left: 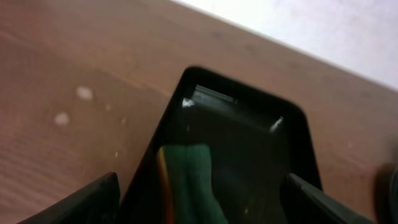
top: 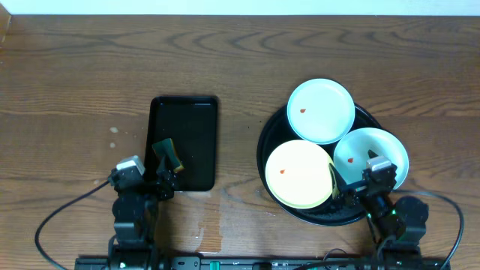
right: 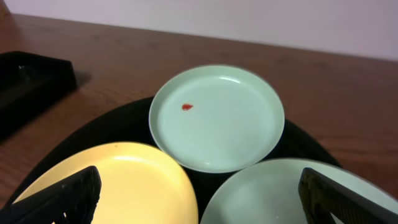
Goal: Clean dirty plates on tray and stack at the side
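The middle of the green and yellow sponge point(top: 169, 154) point(left: 194, 197) in the rectangular black tray will be gripped by my left gripper, which will pinch the sponge's sides together.
Three plates lie on the round black tray point(top: 268, 144): a mint plate point(top: 321, 110) at the back, a yellow plate point(top: 298, 174) front left, and a second mint plate point(top: 382, 146) front right. Each carries a small red spot. My right gripper point(top: 354, 171) hovers open at the tray's near side, one finger over the yellow plate point(right: 118, 180), the other over the near mint plate point(right: 273, 193), facing the far mint plate point(right: 217, 118). My left gripper point(top: 163, 168) is open above a green and yellow sponge point(left: 189, 180), without closing on it.
The sponge point(top: 168, 152) lies in a rectangular black tray point(top: 187, 120) left of centre. Its far rim point(left: 249, 106) shows ahead in the left wrist view. Pale specks point(top: 112, 131) mark the wooden table left of it. Cables trail along the front edge.
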You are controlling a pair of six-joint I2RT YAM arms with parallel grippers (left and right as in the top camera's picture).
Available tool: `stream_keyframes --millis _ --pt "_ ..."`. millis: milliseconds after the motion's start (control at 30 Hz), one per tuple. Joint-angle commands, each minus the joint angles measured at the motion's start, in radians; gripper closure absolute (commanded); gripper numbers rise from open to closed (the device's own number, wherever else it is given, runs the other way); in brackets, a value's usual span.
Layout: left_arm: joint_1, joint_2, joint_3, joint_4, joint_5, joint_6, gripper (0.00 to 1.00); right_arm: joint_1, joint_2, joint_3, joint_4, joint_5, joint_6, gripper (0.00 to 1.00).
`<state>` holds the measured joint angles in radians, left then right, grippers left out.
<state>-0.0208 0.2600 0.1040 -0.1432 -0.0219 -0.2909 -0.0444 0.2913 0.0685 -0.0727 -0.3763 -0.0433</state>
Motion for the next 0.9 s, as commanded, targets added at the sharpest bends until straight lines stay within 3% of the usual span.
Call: stream_keyframes --millis 0,267,567,867 --pt "-0.003 0.104 0.122 -0.019 0.004 0.01 0.17 0.004 0.089 0.107 -0.031 0.013 0.028 0.01" --pt "-0.003 0.429 0.436 -0.286 0.016 0.009 0.17 0.004 0.349 0.381 -0.293 0.01 0.01 0.01" --pt "-0.003 0.679 0.731 -0.604 0.031 0.009 0.17 0.004 0.59 0.642 -0.643 0.01 -0.067 0.01" --pt "-0.003 0.713 0.753 -0.626 0.09 0.001 0.17 0.004 0.675 0.69 -0.614 -0.234 -0.049 0.01"
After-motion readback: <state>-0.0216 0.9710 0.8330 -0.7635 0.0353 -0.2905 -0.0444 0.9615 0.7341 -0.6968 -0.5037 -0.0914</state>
